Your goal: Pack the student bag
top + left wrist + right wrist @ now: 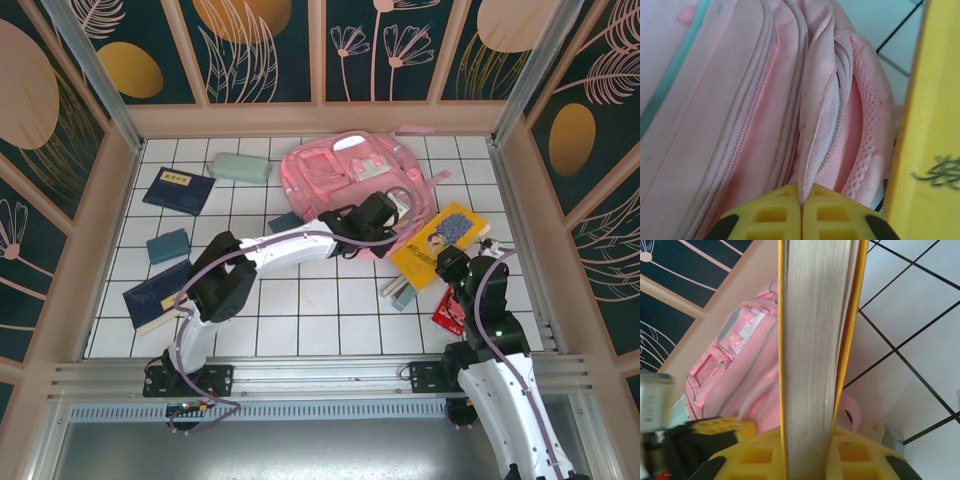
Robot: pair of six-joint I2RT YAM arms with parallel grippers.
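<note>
I will let go of the bag's fold with my left gripper, take the bag's zip edge [839, 122] and lift it high, because the bag's opening is a narrow slit beside the yellow book.
The pink student bag [345, 175] lies flat at the back middle of the tiled table. My left gripper [382, 214] reaches over its near right edge. In the left wrist view it [801, 201] is shut on a fold of pink fabric [820, 125] beside the bag's zip edge. A yellow book [438, 243] rests tilted just right of the bag, with my right gripper [455, 264] at its near corner. In the right wrist view this gripper [807, 452] is shut on the book's page edge [812, 330], and the bag [735, 370] lies beyond on the left.
A mint-green pencil case [240, 167] and a dark blue book [178, 190] lie at the back left. A teal box [168, 245] and another blue book [155, 295] sit on the left. A red packet [449, 311] and small stationery [400, 292] lie near the right arm. Wooden walls enclose the table.
</note>
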